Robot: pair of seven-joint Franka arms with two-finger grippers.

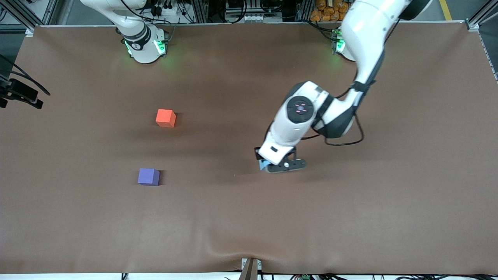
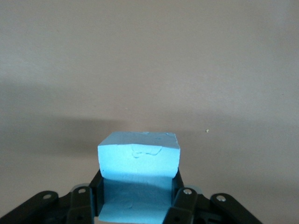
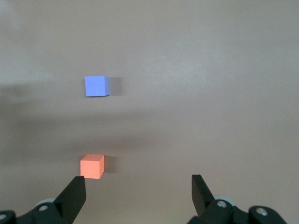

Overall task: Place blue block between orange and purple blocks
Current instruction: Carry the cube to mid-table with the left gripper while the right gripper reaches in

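Observation:
The blue block, now held low over the table's middle, will be set down by my left gripper on bare table (image 1: 218, 152), short of the gap between orange and purple blocks.
My left gripper (image 1: 269, 166) is shut on the sky-blue block (image 1: 263, 165), low over the middle of the brown table. In the left wrist view the blue block (image 2: 138, 161) fills the space between the black fingers (image 2: 180, 196) of the left gripper (image 2: 138, 183). The orange block (image 1: 165, 118) and the purple block (image 1: 148, 176) sit apart toward the right arm's end, the purple one nearer the front camera. My right gripper (image 3: 138, 179) is open and empty, off to the side of the orange block (image 3: 92, 166) and the purple block (image 3: 96, 86), at the table's left edge. The right arm waits.
A black camera mount (image 1: 19, 93) sticks in over the table edge at the right arm's end. A small post (image 1: 250, 268) stands at the table's front edge, where the brown cloth is wrinkled.

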